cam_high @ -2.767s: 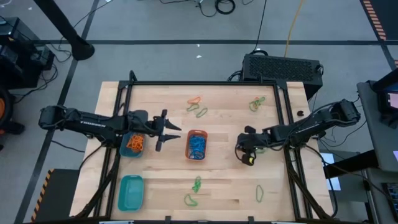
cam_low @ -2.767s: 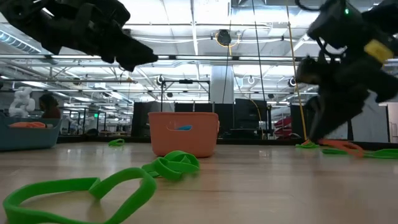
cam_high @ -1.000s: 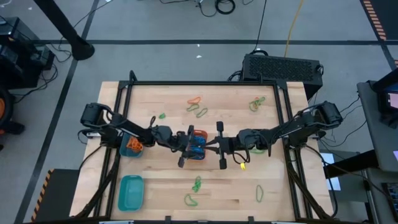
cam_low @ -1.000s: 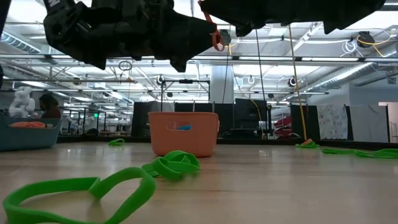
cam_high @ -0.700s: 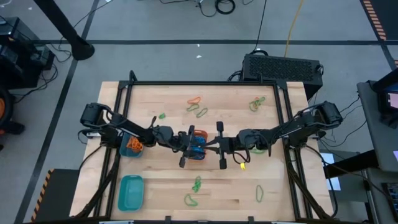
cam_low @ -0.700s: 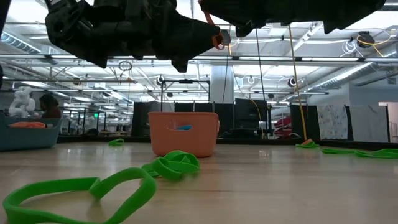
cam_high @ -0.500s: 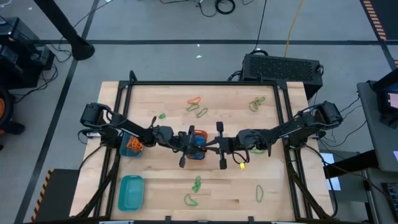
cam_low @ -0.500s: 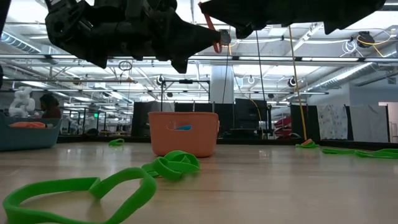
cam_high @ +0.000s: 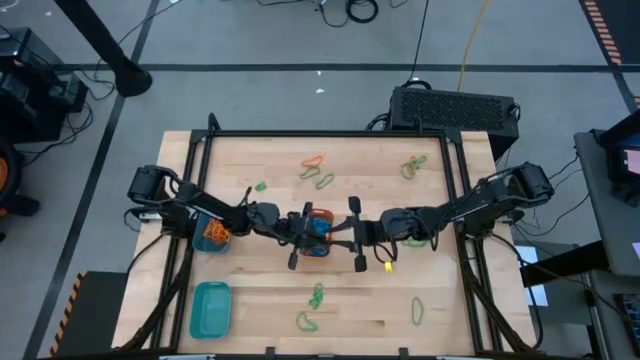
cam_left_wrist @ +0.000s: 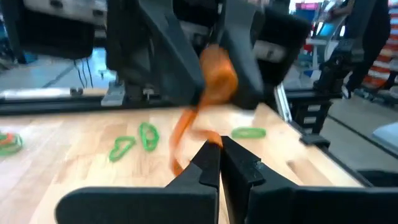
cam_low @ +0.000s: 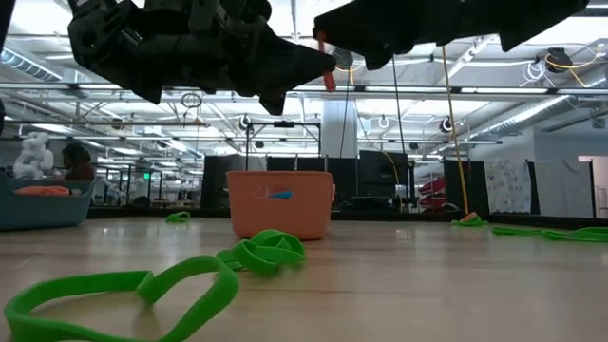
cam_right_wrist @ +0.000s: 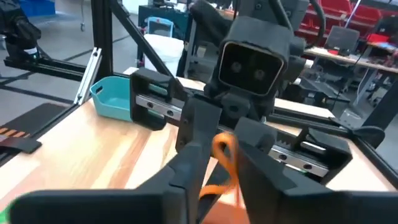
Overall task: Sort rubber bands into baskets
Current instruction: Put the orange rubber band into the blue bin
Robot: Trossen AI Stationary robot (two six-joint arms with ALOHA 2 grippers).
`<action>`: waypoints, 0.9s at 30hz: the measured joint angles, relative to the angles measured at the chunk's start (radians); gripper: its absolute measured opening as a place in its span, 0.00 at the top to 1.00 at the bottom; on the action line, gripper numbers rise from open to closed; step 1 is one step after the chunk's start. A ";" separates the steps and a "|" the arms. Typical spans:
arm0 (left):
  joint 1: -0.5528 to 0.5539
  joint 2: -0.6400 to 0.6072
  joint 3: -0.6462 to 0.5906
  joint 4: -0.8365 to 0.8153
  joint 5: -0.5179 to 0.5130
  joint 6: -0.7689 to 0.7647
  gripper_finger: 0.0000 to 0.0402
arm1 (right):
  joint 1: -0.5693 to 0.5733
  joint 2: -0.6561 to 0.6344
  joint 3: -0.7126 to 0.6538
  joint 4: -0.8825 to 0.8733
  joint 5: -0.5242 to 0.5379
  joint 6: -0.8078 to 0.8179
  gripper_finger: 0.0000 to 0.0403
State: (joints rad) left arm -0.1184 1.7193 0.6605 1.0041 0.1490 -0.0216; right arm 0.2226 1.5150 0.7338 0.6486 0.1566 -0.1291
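Observation:
I should use my left gripper to set the orange rubber band down and let go of it on the pile of orange rubber bands in their basket [cam_high: 217, 232]. The band now hangs in the air between my two grippers, still well away from that basket.
An orange rubber band [cam_left_wrist: 216, 74] hangs in the air over the orange basket [cam_high: 316, 243] at the table's middle. That basket holds blue bands. My left gripper [cam_left_wrist: 219, 149] reaches in level from the table's left and is shut on the band. My right gripper [cam_right_wrist: 217, 167] faces it from the right, fingers apart, with the band [cam_right_wrist: 224, 152] in the gap. Green bands [cam_high: 316, 296] lie loose on the wood. In the high view the two grippers [cam_high: 328, 234] meet tip to tip. My left gripper pinches the orange band's lower strand [cam_left_wrist: 198, 127] between its two fingertips, coming level from the table's left. The band is clear of the table and the basket and runs up toward the other gripper. My right gripper has the band's upper end [cam_left_wrist: 217, 70] between its parted fingers; whether they touch it, I cannot tell.
A rectangular basket with orange bands [cam_high: 212, 232] stands at the left under my left arm. A teal basket [cam_high: 210, 308] sits at the near left. More bands lie at the far middle [cam_high: 316, 165], far right [cam_high: 412, 166] and near right [cam_high: 418, 311].
Both arms have hardly moved and still meet above the orange basket. My left gripper has shut on the orange band. My right gripper's fingers have parted. In the low view the band's loop now hangs shorter between the two grippers.

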 joint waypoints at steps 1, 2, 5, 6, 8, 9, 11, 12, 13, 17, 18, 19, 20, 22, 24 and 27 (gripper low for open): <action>0.000 -0.009 0.000 -0.024 0.000 0.000 0.99 | 0.001 -0.012 -0.001 -0.012 0.000 0.011 0.74; 0.000 -0.021 0.000 -0.047 -0.004 0.000 0.99 | 0.001 -0.023 -0.001 -0.018 0.000 0.023 0.72; -0.004 -0.093 0.000 -0.169 -0.041 0.000 0.99 | 0.002 -0.071 0.000 -0.090 0.000 0.037 0.64; -0.005 -0.123 0.000 -0.214 -0.055 0.000 0.99 | 0.002 -0.087 -0.001 -0.115 0.000 0.037 0.61; -0.014 -0.203 0.000 -0.361 -0.088 0.000 0.99 | 0.002 -0.119 -0.001 -0.172 0.000 0.039 0.57; -0.019 -0.246 0.000 -0.432 -0.099 0.000 0.99 | 0.002 -0.138 -0.001 -0.208 -0.001 0.040 0.55; -0.031 -0.338 0.000 -0.604 -0.119 -0.025 0.99 | 0.002 -0.171 -0.001 -0.279 -0.004 0.041 0.52; -0.038 -0.387 0.000 -0.705 -0.134 -0.059 0.99 | 0.002 -0.181 0.000 -0.307 -0.005 0.047 0.51; -0.044 -0.431 0.000 -0.799 -0.152 -0.105 0.99 | 0.002 -0.190 0.000 -0.340 -0.005 0.057 0.50; -0.075 -0.615 0.000 -1.161 -0.206 -0.308 0.99 | 0.002 -0.202 0.000 -0.429 -0.005 0.107 0.48; -0.081 -0.657 0.000 -1.257 -0.216 -0.367 0.99 | 0.002 -0.202 0.000 -0.452 -0.005 0.118 0.48; -0.086 -0.697 0.000 -1.359 -0.223 -0.433 0.99 | 0.002 -0.201 0.000 -0.471 -0.005 0.126 0.48; -0.089 -0.737 0.000 -1.470 -0.229 -0.509 0.99 | 0.002 -0.201 0.000 -0.487 -0.006 0.138 0.48; -0.094 -0.797 0.000 -1.660 -0.232 -0.685 0.99 | 0.002 -0.200 0.000 -0.515 -0.016 0.170 0.48; -0.103 -0.840 0.000 -1.833 -0.221 -0.845 0.99 | 0.002 -0.198 0.000 -0.541 -0.048 0.192 0.48; -0.115 -0.869 0.000 -2.030 -0.183 -1.026 0.99 | 0.002 -0.198 -0.001 -0.542 -0.089 0.200 0.48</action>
State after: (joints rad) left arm -0.2331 0.8507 0.6605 -1.0261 -0.0342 -1.0471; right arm 0.2245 1.3170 0.7330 0.1070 0.0674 0.0711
